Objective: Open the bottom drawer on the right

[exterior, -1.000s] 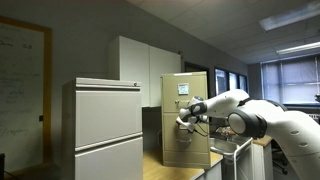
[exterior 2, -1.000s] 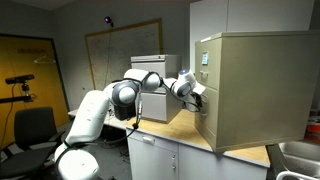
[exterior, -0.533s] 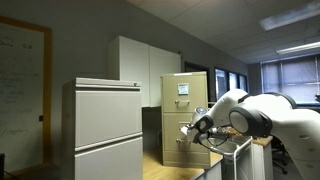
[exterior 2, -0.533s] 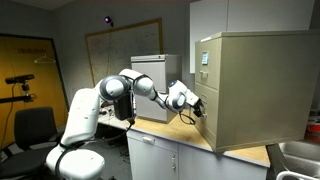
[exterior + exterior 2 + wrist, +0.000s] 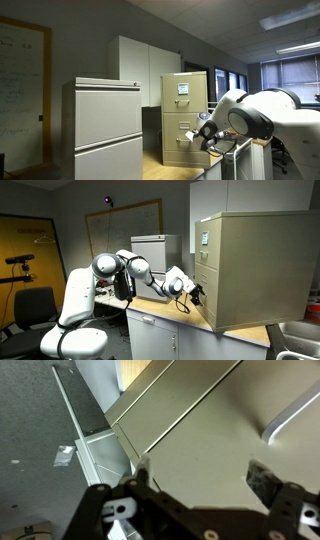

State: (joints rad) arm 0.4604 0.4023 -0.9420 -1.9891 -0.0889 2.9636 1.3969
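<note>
Next, I move my gripper to the metal handle (image 5: 184,139) (image 5: 289,415) of the tan filing cabinet's bottom drawer and close it there.
The tall tan filing cabinet (image 5: 185,118) stands on a wooden counter; its upper drawer carries a blue-white sticker (image 5: 183,90). The bottom drawer (image 5: 180,142) looks shut in both exterior views; it also shows edge-on in an exterior view (image 5: 208,298). My gripper (image 5: 204,131) hovers just in front of that drawer's face, and an exterior view (image 5: 194,290) shows a small gap. In the wrist view the gripper (image 5: 203,478) is open and empty, facing the flat beige drawer front (image 5: 210,445). The drawer's metal handle (image 5: 291,415) lies up and right of the fingers.
A wide pale-grey cabinet (image 5: 105,125) stands beside the tan one, also in an exterior view (image 5: 155,248). The wooden countertop (image 5: 178,310) runs between them. A metal sink (image 5: 296,336) sits past the cabinet. An office chair (image 5: 33,305) stands behind the robot base.
The gripper has come down a little at the level of the bottom drawer, and the arm has folded lower. The drawers have not moved.
</note>
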